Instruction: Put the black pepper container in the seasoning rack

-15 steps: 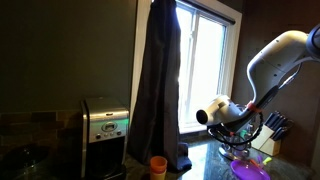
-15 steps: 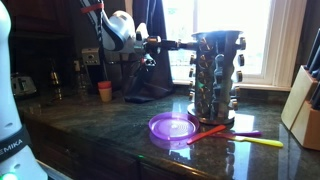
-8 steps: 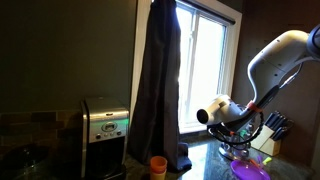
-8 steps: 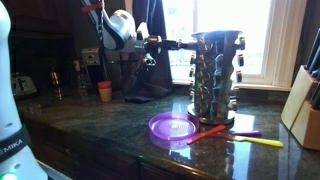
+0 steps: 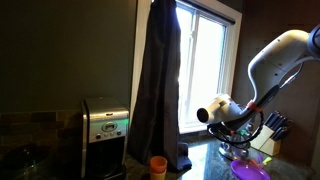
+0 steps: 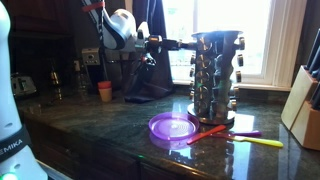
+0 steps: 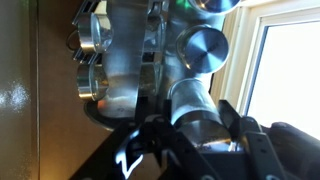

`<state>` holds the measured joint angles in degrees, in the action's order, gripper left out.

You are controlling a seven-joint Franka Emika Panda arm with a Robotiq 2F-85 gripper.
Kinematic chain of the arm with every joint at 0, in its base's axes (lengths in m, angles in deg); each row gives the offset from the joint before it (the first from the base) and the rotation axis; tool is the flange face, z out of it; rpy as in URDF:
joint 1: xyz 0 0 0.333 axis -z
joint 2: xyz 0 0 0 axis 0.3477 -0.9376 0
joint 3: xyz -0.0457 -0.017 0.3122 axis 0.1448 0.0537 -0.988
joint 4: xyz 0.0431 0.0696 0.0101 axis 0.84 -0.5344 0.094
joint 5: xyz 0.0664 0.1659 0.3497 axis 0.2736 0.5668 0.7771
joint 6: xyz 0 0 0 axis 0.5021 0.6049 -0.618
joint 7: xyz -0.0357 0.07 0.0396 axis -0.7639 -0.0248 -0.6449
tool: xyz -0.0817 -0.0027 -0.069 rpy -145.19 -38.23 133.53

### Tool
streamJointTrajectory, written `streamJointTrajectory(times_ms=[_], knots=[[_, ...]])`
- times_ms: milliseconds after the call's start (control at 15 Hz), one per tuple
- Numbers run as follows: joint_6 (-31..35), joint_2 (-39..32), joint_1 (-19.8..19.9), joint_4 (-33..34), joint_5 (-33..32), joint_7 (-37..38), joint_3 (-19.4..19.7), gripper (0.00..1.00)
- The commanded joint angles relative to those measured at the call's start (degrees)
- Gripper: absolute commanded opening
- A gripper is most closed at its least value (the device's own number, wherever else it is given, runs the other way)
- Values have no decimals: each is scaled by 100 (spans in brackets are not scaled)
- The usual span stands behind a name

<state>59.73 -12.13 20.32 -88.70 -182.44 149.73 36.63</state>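
The robot's gripper will release the clear, metal-lidded container in the seasoning rack's top slot on the window side (image 5: pixel 233 136) (image 7: pixel 196 98).
The seasoning rack (image 6: pixel 215 75) is a tall metal stand of small jars with shiny lids; in the wrist view the rack (image 7: pixel 130 60) fills the middle and top. My gripper (image 7: pixel 192 115) is shut on the black pepper container (image 7: pixel 195 100), a clear jar with a metal lid. The jar lies lengthwise between my fingers, its lid end toward my wrist. In an exterior view the gripper (image 6: pixel 172 43) holds the container (image 6: pixel 184 44) level, at the rack's upper tier on its left side. Whether it touches the rack I cannot tell. In an exterior view the gripper (image 5: pixel 237 128) is dark and half hidden.
A purple round plate (image 6: pixel 172 127) and red and yellow utensils (image 6: pixel 225 133) lie on the dark counter before the rack. A pale knife block (image 6: pixel 303 105) stands at the right. An orange cup (image 6: pixel 105 91), a dark curtain (image 5: pixel 158 80) and a steel appliance (image 5: pixel 105 125) stand further off.
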Motion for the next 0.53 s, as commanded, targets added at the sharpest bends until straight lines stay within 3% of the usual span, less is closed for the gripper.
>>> streamJointTrajectory(times_ms=[0, 467], knots=[[612, -5, 147, -39, 304, -315, 117, 24], [256, -59, 67, 109, 775, -591, 61, 24]])
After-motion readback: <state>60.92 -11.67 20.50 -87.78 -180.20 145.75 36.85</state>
